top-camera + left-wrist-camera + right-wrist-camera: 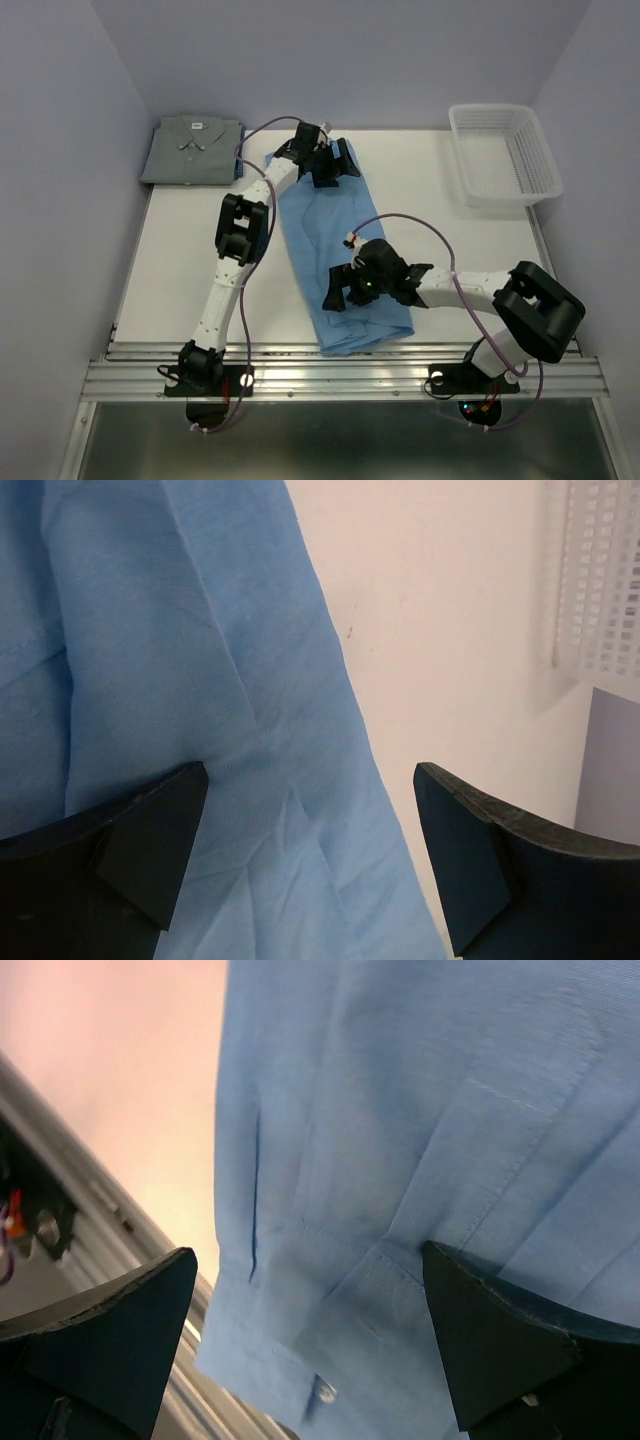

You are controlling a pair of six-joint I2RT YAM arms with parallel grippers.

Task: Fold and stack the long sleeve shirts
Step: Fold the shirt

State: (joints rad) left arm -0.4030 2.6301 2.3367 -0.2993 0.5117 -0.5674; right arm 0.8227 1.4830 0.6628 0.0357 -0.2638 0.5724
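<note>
My right gripper closes next on the near corner [407, 329] of the sky-blue shirt, on the white mesh basket's side.
The sky-blue shirt [335, 235] lies as a long narrow strip down the middle of the table, from the far edge to the near edge. The grey shirt [193, 150] lies folded at the far left, collar up with a small white label. My left gripper [334, 166] is open over the blue shirt's far end; in the left wrist view [310, 865] the cloth's right edge [290, 780] lies between the jaws. My right gripper [343, 290] is open over the shirt's near end; the right wrist view [305, 1345] shows a buttoned cuff [320, 1390] between the jaws.
A white mesh basket [503, 152] stands at the far right. The metal rail [340, 375] runs along the table's near edge, just below the shirt's near end. Purple-grey walls close in the left, back and right sides.
</note>
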